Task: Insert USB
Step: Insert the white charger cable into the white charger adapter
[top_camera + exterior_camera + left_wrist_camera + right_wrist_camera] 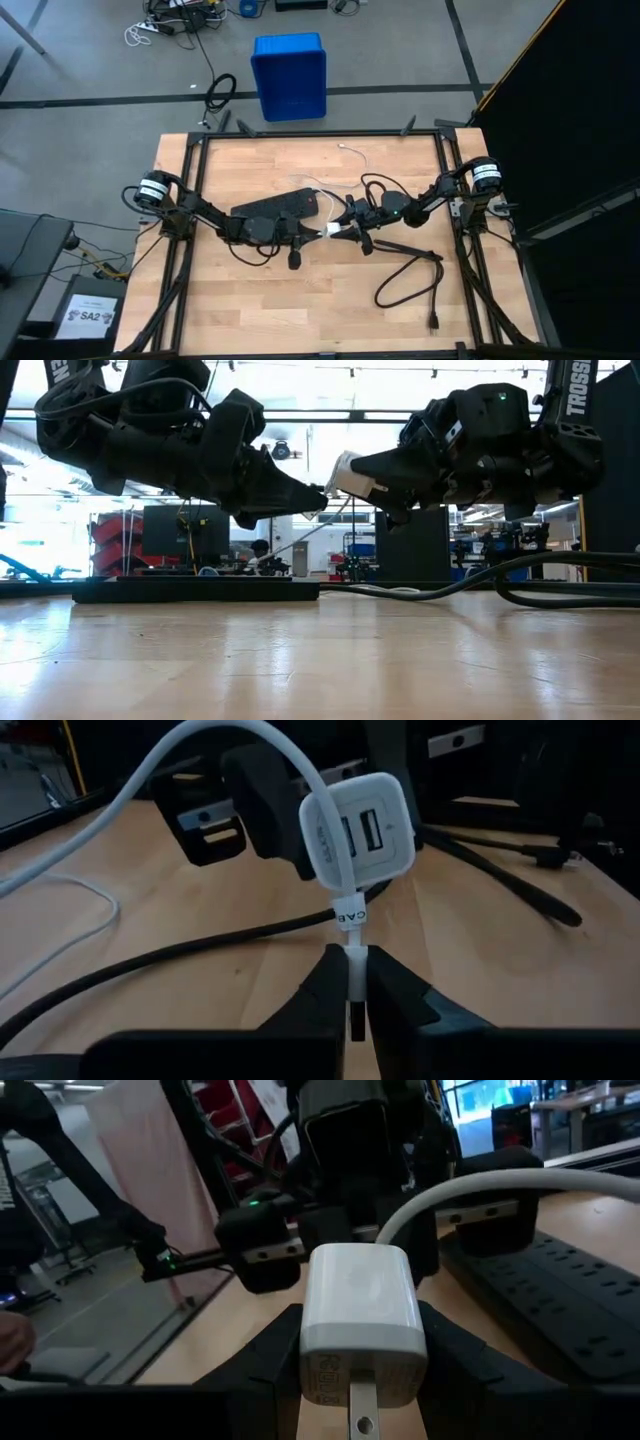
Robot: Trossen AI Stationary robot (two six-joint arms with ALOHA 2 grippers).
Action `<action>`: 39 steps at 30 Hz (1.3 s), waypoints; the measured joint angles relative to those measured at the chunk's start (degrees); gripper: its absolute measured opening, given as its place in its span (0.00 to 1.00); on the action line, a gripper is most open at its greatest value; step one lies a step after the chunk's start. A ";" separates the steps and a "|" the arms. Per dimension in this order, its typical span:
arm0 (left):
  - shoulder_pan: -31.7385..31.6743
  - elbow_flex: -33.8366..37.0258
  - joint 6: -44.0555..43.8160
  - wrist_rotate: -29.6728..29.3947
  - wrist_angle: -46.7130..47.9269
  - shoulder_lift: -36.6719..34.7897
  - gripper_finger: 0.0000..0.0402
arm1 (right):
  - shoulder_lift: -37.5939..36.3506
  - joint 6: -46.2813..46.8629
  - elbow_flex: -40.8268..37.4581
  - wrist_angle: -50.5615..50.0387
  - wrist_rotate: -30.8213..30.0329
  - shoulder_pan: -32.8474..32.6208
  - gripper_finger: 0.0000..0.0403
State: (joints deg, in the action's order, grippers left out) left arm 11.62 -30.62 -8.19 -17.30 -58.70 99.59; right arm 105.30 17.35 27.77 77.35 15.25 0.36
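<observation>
Next, I set the white charger block on the wood point(353, 239) beside the thick black cord with my right gripper. The block is over the table's middle now.
Both arms meet over the middle of the table. My right gripper point(342, 228) is shut on a white charger block point(362, 830), and the block's two USB ports face my left gripper point(318, 232). My left gripper point(350, 965) is shut on one end of the USB, a thin white cable point(200, 755), just below the block. From the fingers the cable arches up past the block and runs off across the table to its free end point(345, 149) near the far edge. A black power strip point(280, 207) lies flat on the table behind my left gripper. My left gripper pinches the cable's end point(351, 952), just below its printed label, between its two fingers. The fingers come about level from the table's left. That end is lifted clear of the table, and the cable leaves the fingers toward the block and bends upward, slack. My right gripper pinches the charger block by its two opposite side faces point(312, 1315) between its two fingers. The fingers come level from the table's right. The block is lifted clear of the table, with its metal prongs point(362, 1418) pointing back toward the wrist.
The thick black power-strip cord point(410, 280) loops over the table's right half and passes under my right gripper. A blue bin point(290, 75) stands on the floor beyond the far edge. Bare wood lies along the near edge point(250, 310).
</observation>
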 joint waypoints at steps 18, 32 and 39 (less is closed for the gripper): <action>-0.04 -3.34 0.63 1.82 4.83 0.02 0.05 | -0.02 -0.48 5.15 -4.14 3.43 0.02 0.29; -1.54 8.79 1.71 -8.13 -31.25 -2.06 0.00 | -8.64 -5.38 -3.01 -3.07 -0.89 0.02 0.29; -1.83 9.45 2.40 -7.41 -30.71 -4.92 0.00 | -11.04 -5.41 -7.26 -2.26 -7.26 -0.74 0.29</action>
State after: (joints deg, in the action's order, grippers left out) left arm 9.79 -21.17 -5.79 -24.71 -89.41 94.67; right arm 94.26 11.94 20.51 75.09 7.98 -0.38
